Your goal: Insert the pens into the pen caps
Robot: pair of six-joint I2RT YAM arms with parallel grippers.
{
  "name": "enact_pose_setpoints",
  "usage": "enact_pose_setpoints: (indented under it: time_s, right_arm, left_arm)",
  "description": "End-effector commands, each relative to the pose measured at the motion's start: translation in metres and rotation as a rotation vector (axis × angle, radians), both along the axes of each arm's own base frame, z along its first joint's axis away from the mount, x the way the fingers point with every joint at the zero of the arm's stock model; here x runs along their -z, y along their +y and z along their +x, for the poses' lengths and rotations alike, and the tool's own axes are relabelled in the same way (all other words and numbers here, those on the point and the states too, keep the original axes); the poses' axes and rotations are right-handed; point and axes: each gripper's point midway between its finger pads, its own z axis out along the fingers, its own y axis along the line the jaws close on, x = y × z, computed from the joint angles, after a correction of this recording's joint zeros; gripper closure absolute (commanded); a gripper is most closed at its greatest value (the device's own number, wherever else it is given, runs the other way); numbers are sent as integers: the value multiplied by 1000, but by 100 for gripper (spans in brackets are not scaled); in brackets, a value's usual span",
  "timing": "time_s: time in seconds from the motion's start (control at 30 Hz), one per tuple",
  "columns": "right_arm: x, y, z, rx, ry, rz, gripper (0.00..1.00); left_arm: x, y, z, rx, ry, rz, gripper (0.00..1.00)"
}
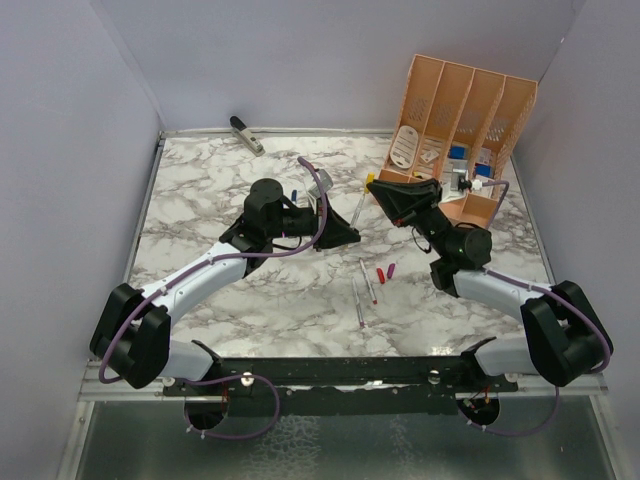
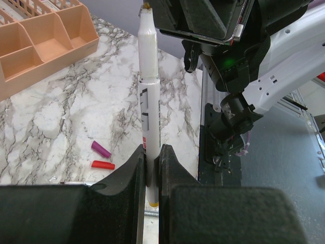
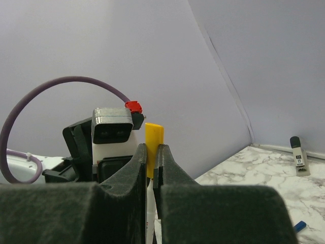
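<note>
My left gripper is to release the white pen, now held over the table's middle, on the marble (image 1: 316,208) next to the blue cap, on the organiser side.
My left gripper (image 2: 152,158) is shut on a white pen (image 2: 149,96), which stands up from the jaws with its yellow end below them. The pen's tip reaches toward the right arm above. My right gripper (image 3: 152,152) is shut on a yellow pen cap (image 3: 154,145), and the white pen (image 3: 151,216) shows just under that cap. From above, the left gripper (image 1: 350,228) and right gripper (image 1: 378,188) meet over the table's middle. Two pens (image 1: 358,300) lie on the marble with a red cap (image 1: 380,272) and a magenta cap (image 1: 392,268) beside them.
An orange desk organiser (image 1: 460,130) stands at the back right, close behind the right gripper. A grey-black stapler-like object (image 1: 246,134) lies at the back wall. A blue-capped pen (image 1: 294,196) rests by the left arm's wrist.
</note>
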Motion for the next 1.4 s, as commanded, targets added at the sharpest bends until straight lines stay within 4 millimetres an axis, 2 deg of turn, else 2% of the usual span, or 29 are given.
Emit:
enact_pose_setpoints:
  time_s: [0.0,0.57,0.87,1.13,1.37]
  right_arm:
    - [-41,-14,-36,-17,-230,114,99]
    - [-30,-6,-37,-47,-208,94,99]
    - [-18,4,-41,-76,-185,70,99]
    - [8,13,-44,-115,-125,28,99]
    - [37,37,-46,-164,-65,-43,99]
  left_arm:
    - [-23,-2,-5,30,-66,-44,100]
    - [-24,-3,0,16,-66,-43,100]
    - [-35,-1,6,-29,-93,-61,100]
    - [-57,2,14,-102,-130,-116,100]
    - [-73,4,18,-141,-146,-169,100]
